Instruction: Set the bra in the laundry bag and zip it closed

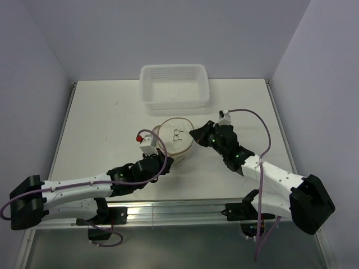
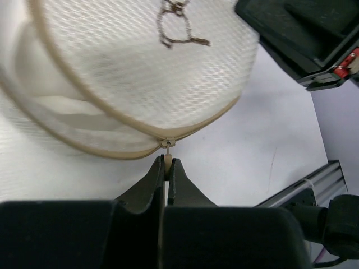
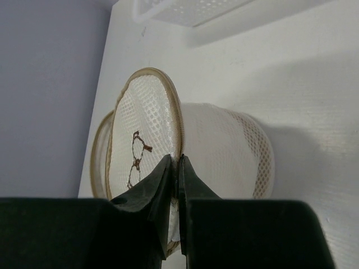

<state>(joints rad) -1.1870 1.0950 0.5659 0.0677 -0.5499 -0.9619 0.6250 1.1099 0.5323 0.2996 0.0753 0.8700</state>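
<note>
The laundry bag's rim still gapes beside the zipper pull at my left gripper, so I need to release my right gripper's hold and take the bag's closed rim nearer the zipper pull (image 2: 205,124).
The laundry bag (image 1: 175,139), a round white mesh drum with a tan rim and a dark bra-shaped mark on its flat lid, sits mid-table. My left gripper (image 1: 167,162) is shut on the bag's tan zipper pull (image 2: 166,159) at the near rim. My right gripper (image 1: 196,134) is shut on the lid's rim (image 3: 178,151) at the bag's right side. The bag fills the left wrist view (image 2: 134,73) and shows in the right wrist view (image 3: 224,151). The mustard bra is out of sight; I cannot make it out through the mesh.
A white perforated plastic basket (image 1: 174,85) stands just behind the bag at the table's far edge. Grey walls close in the table on three sides. A metal rail (image 1: 168,212) runs along the near edge between the arm bases.
</note>
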